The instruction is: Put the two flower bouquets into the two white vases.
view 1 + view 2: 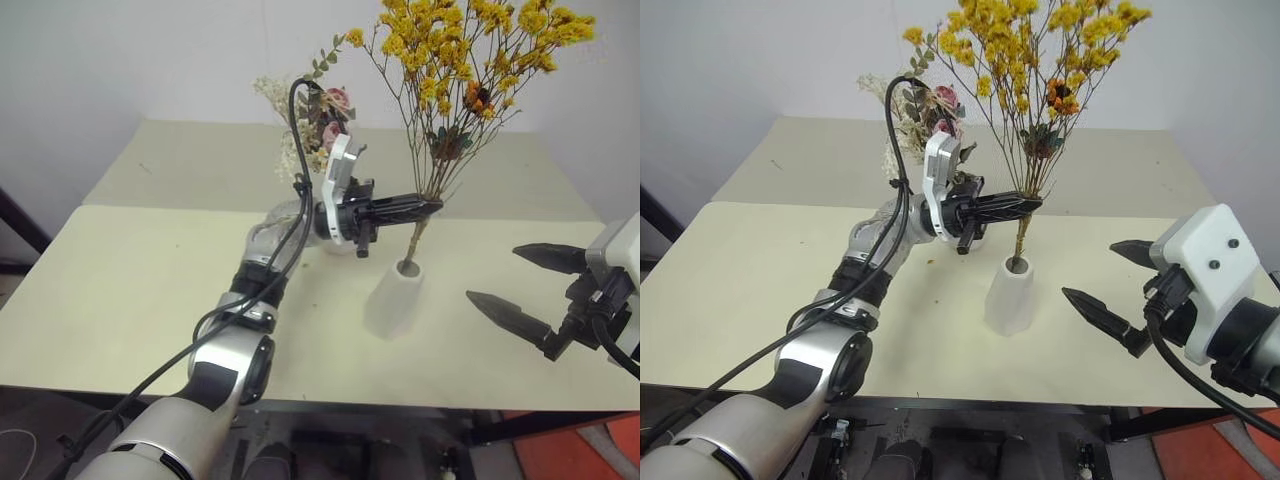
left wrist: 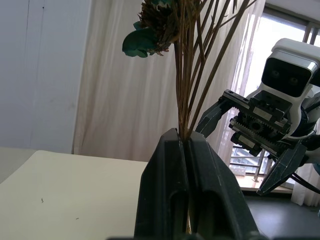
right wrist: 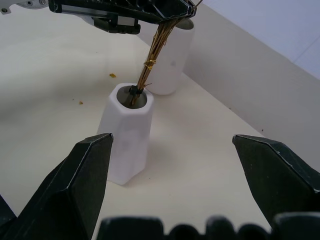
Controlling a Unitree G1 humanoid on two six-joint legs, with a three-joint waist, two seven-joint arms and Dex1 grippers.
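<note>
My left gripper has the yellow-orange bouquet. It will let the bouquet go deep in the opening of the near white vase [image 1: 408, 269].
The yellow-orange bouquet [image 1: 470, 50] stands upright with its stem ends inside the mouth of the near white vase [image 1: 395, 297]. My left gripper [image 1: 432, 205] is shut on its stems just above the vase and points to the right. The pink-rose bouquet [image 1: 325, 115] rises behind my left wrist; its lower stems are hidden. The second white vase [image 3: 170, 62] stands just behind the near vase [image 3: 127, 135], its mouth covered by the left gripper [image 3: 182, 10]. My right gripper [image 1: 492, 275] hangs open to the right of the near vase, nothing between its fingers.
The vases stand on a pale cream table [image 1: 150, 290] with a second table [image 1: 200, 165] joined behind it and a white wall beyond. A few yellow crumbs [image 3: 112, 75] lie on the tabletop beside the vases.
</note>
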